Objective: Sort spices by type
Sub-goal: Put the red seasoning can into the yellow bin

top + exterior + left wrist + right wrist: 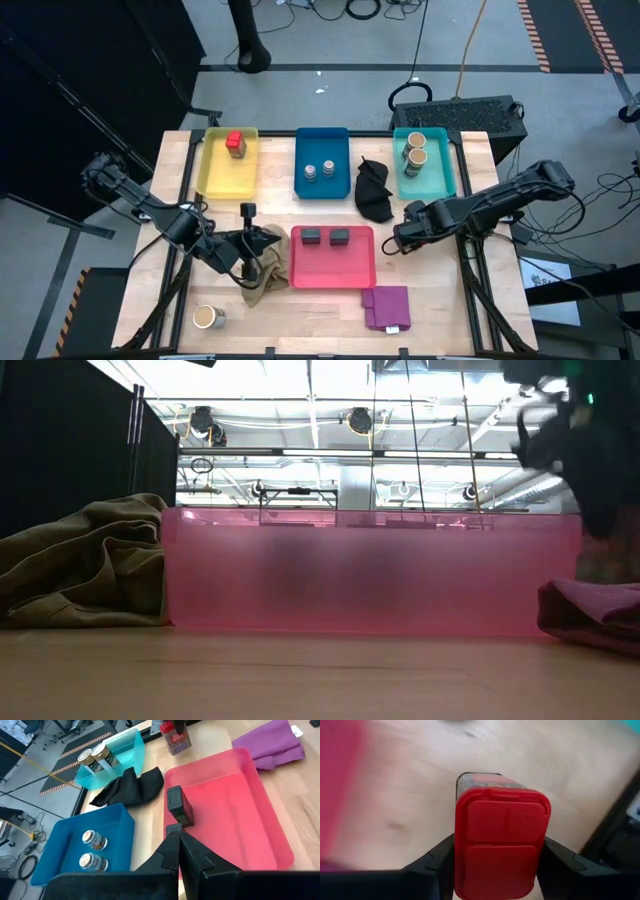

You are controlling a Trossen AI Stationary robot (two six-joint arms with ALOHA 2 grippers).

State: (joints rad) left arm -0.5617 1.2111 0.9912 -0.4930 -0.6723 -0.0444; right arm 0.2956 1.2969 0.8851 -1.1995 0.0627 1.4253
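The robot's right gripper will hand the red seasoning can over to the left gripper, letting go over the pink tray [306, 254] beside the dark grey tins.
My right gripper [402, 238] is shut on a red-lidded spice cube [500, 847] over bare wood between the pink tray [332, 275] and the table's right edge. My left gripper [270, 240] is shut and touches nothing; it hovers at the pink tray's left edge, over the beige cloth [262, 278]. Two dark grey tins [326, 236] stand in the pink tray. Another red cube [235, 143] sits in the yellow tray, two silver-lidded glass jars [318, 171] in the blue tray, two tan jars [415, 148] in the teal tray. One tan jar [208, 317] stands on the table's near left. My right gripper pinches the red cube between its two fingers [436, 865], one on each of two opposite sides just below the lid [470, 827]. The fingers come from above, pointing down, and the cube stays upright. Whether its base is clear of the table I cannot tell.
A black cloth [373, 190] lies between the blue and teal trays. A purple cloth [387, 306] lies near the pink tray's near right corner. Bare wood shows right of the pink tray and along the near edge. A dark case [470, 112] sits beyond the far right corner.
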